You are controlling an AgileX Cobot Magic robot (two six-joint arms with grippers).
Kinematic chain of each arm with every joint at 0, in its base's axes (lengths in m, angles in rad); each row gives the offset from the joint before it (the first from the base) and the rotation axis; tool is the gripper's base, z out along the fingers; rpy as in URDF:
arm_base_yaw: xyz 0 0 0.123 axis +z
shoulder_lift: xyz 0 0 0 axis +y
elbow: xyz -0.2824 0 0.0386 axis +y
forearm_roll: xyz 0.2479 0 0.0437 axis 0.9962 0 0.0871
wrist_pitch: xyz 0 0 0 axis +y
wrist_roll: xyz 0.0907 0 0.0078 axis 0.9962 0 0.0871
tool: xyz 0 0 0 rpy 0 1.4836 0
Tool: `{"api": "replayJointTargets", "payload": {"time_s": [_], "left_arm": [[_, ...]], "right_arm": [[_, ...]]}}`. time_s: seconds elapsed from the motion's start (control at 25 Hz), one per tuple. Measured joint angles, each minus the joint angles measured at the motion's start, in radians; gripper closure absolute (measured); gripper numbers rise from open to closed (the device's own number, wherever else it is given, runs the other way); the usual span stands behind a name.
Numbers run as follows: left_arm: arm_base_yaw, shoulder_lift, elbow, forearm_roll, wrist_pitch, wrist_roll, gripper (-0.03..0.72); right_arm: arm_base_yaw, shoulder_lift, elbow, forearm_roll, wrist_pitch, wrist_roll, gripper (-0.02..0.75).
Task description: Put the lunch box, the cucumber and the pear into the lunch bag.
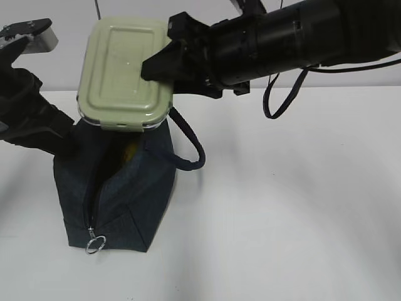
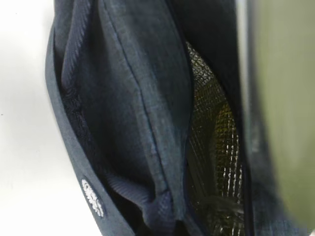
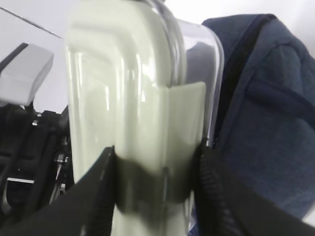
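Observation:
Next, I will let go of the lunch box, which now hangs tilted just above the bag, with my right gripper's fingertips just inside the navy lunch bag's opening [image 1: 118,166], between the bag's two fabric sides.
The sage-green lunch box [image 1: 122,72] hangs tilted just above the open top of the navy lunch bag [image 1: 125,200]. My right gripper [image 1: 160,63] is shut on the box's right edge, with a finger on each face of the box [image 3: 133,98]. At the bag's upper left edge, my left gripper [image 1: 62,135] is shut on the fabric and holds the mouth apart. The left wrist view shows bag cloth [image 2: 128,98], shiny mesh lining and the blurred box [image 2: 290,98]. A yellow patch of the pear [image 1: 130,150] shows inside the opening. The cucumber is hidden.
The bag stands on a white table [image 1: 301,200] with its silver ring pull [image 1: 95,244] at the near bottom corner. Its strap handle [image 1: 191,153] loops out to the right. A black cable [image 1: 276,100] dangles under the right arm.

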Motion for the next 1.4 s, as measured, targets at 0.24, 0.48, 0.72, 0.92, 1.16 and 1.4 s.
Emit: {"api": "replayJointTargets", "payload": {"time_s": [0.24, 0.48, 0.72, 0.92, 1.16, 1.4], "left_arm": [[0.0, 0.0, 0.0, 0.0, -0.01, 0.0, 0.685], [0.0, 0.0, 0.0, -0.006, -0.026, 0.0, 0.685], [-0.001, 0.0, 0.0, -0.008, -0.029, 0.0, 0.685], [-0.001, 0.0, 0.0, -0.008, -0.028, 0.0, 0.685], [-0.001, 0.0, 0.0, -0.007, -0.025, 0.0, 0.685], [-0.001, 0.0, 0.0, 0.001, -0.028, 0.0, 0.685]], "right_arm": [[0.018, 0.044, -0.002, -0.284, -0.036, 0.212, 0.427], [0.018, 0.057, -0.003, -0.576, -0.034, 0.433, 0.427], [0.037, 0.093, -0.012, -0.576, -0.045, 0.449, 0.43], [0.098, 0.139, -0.041, -0.54, -0.086, 0.455, 0.43], [0.124, 0.202, -0.136, -0.498, -0.079, 0.456, 0.43], [0.124, 0.26, -0.218, -0.511, -0.032, 0.459, 0.427]]}}
